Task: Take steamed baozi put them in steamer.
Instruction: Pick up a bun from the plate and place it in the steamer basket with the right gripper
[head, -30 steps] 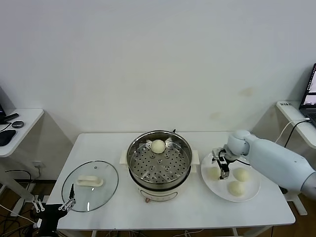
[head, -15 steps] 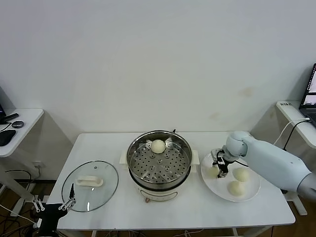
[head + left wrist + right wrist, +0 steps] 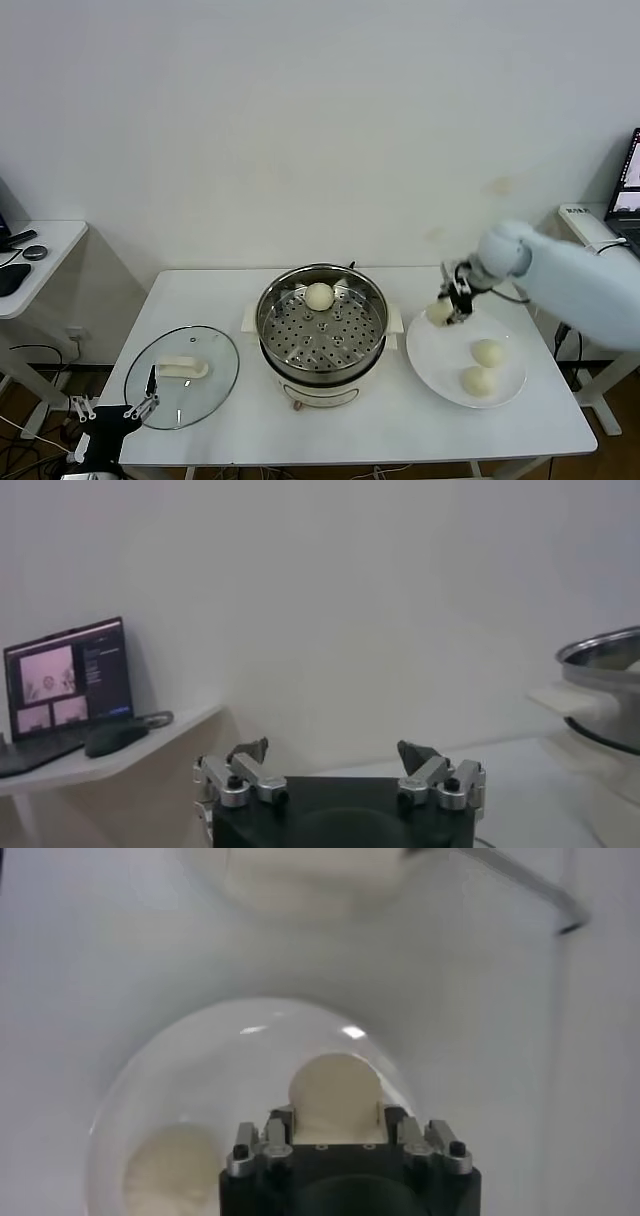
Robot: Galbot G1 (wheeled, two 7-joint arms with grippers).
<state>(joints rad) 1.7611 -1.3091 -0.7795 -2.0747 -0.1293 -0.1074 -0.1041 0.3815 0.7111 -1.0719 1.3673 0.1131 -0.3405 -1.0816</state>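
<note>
The robot's right gripper will release the baozi on the perforated tray (image 3: 280, 322), between the baozi in the steamer and the rim nearest the glass lid. The held baozi is now above the plate's edge.
My right gripper (image 3: 447, 306) is shut on a cream-white baozi (image 3: 439, 312) and holds it above the left edge of the white plate (image 3: 436, 362). In the right wrist view the held baozi (image 3: 335, 1095) sits between the jaws over the plate (image 3: 160, 1078), with another baozi (image 3: 170, 1166) below. Two baozi (image 3: 487, 352) (image 3: 477, 380) lie on the plate. One baozi (image 3: 319, 296) lies at the back of the steel steamer (image 3: 322, 325), on its perforated tray. My left gripper (image 3: 112, 413) is open, parked above table height off the table's front left corner.
A round glass lid (image 3: 182, 375) with a white handle lies on the table left of the steamer. Side desks stand at far left (image 3: 35, 262) and far right. The left wrist view shows the steamer rim (image 3: 602, 658) and a laptop (image 3: 66, 677).
My right gripper closed on a baozi on the plate and lifted it up and slightly back. The left gripper shifted a little higher.
</note>
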